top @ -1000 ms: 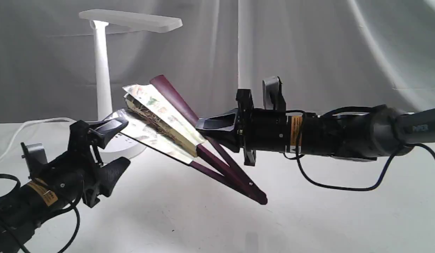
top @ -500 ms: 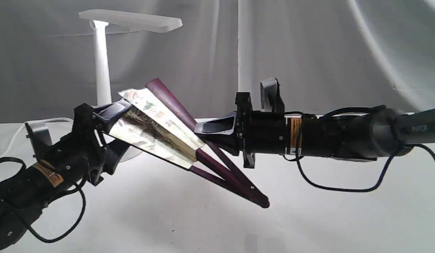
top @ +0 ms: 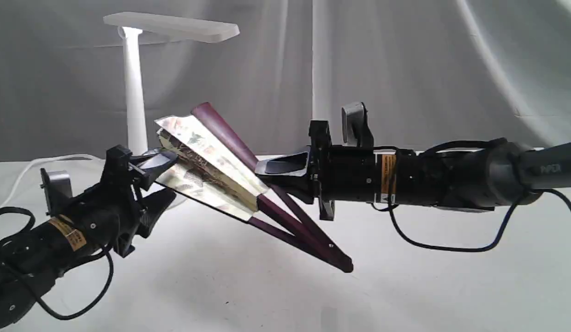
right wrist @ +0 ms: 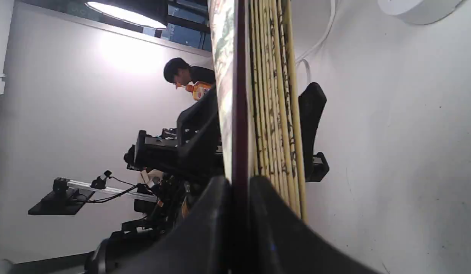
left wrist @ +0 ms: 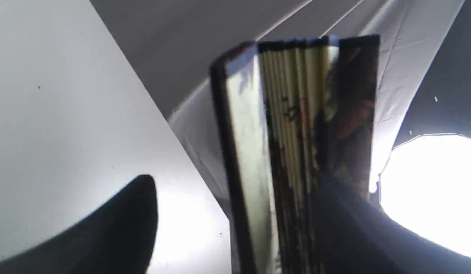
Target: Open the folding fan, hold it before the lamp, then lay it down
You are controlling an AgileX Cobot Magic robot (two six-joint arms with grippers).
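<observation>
My left gripper's lower finger is still a short gap away from the fan's lower guard, so next my left gripper should close and pinch that guard (top: 185, 194) before my right gripper opens.
The folding fan (top: 211, 157) is partly spread and slants up to the left, its pivot low near the table. Its cream leaf is mostly pleated, and the maroon guard (right wrist: 241, 114) is pinched by my right gripper (top: 267, 177), which is shut on it (right wrist: 239, 194). My left gripper (top: 161, 182) is open, its fingers above and below the fan's outer lower edge. In the left wrist view the fan's black edging (left wrist: 296, 42) lies near one finger (left wrist: 353, 228), with a wide gap to the other finger (left wrist: 117, 220). The white lamp (top: 133, 92) stands behind, at the far left.
The lamp's white cord (top: 45, 161) trails left across the white table (top: 405, 286). Its round base (right wrist: 414, 9) sits behind the left gripper. A grey curtain (top: 405, 69) hangs behind. A black cable (top: 451, 246) droops under the right arm.
My left gripper rose and moved right, so its open fingers now straddle the fan's lower outer edge. The fan's folds are spread about as before. The right gripper shifted slightly left.
</observation>
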